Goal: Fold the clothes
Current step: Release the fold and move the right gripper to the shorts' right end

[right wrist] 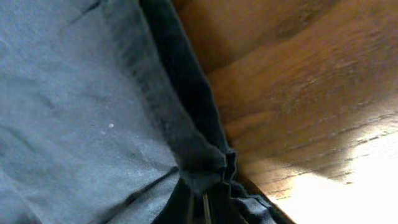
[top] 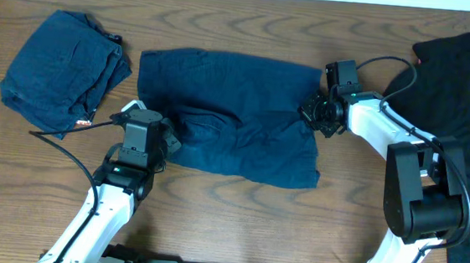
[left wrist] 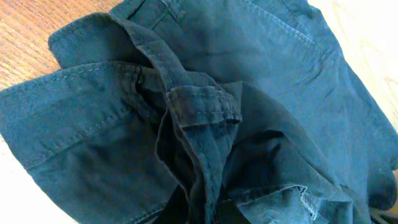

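My left gripper will release the bunched fold on the trouser piece's far corner (top: 167,57), closest to the folded navy garment.
A navy-blue trouser piece (top: 228,118) lies spread in the middle of the table. My left gripper (top: 170,135) is shut on a bunched fold of its left side; the left wrist view shows the waistband and belt loop (left wrist: 202,106) gathered at the jaws. My right gripper (top: 310,112) is shut on the right edge of the same piece; the right wrist view shows its hem (right wrist: 199,155) pinched at the jaws. A folded navy garment (top: 63,68) lies at the far left. A black shirt-like garment (top: 469,91) lies at the right.
The wooden table (top: 237,216) shows bare in front of the spread piece and between the garments. A cable (top: 61,147) loops from the left gripper back along the left arm. The black garment reaches the right edge.
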Robot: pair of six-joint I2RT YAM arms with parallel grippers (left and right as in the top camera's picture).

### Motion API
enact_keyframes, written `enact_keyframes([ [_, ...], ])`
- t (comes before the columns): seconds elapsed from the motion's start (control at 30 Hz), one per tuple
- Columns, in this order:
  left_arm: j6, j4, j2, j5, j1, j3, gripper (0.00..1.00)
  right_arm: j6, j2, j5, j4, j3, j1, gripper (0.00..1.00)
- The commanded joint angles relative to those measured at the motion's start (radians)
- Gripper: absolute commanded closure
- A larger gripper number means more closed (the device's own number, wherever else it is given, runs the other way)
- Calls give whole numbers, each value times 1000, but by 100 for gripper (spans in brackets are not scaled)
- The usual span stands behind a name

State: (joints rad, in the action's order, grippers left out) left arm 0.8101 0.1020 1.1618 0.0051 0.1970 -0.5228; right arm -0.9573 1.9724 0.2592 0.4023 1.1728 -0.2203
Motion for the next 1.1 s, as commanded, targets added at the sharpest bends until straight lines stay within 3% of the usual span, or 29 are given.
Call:
enact_keyframes([
  [0.0, -16, 6, -8, 14, -2, -10, 94, 4, 16, -1, 31, 3, -8, 98],
  [0.2, -16, 6, -8, 14, -2, -10, 94, 7, 14, 13, 129, 3, 19, 88],
  [0.47, -16, 10, -8, 14, -2, -10, 94, 50, 14, 124, 139, 3, 31, 74],
  [0.83, -16, 14, -8, 14, -2, -10, 94, 57, -51, 103, 189, 4, 57, 75],
  [1.07, -16, 14, -8, 14, -2, -10, 94, 121, -95, 89, 201, 4, 55, 96],
])
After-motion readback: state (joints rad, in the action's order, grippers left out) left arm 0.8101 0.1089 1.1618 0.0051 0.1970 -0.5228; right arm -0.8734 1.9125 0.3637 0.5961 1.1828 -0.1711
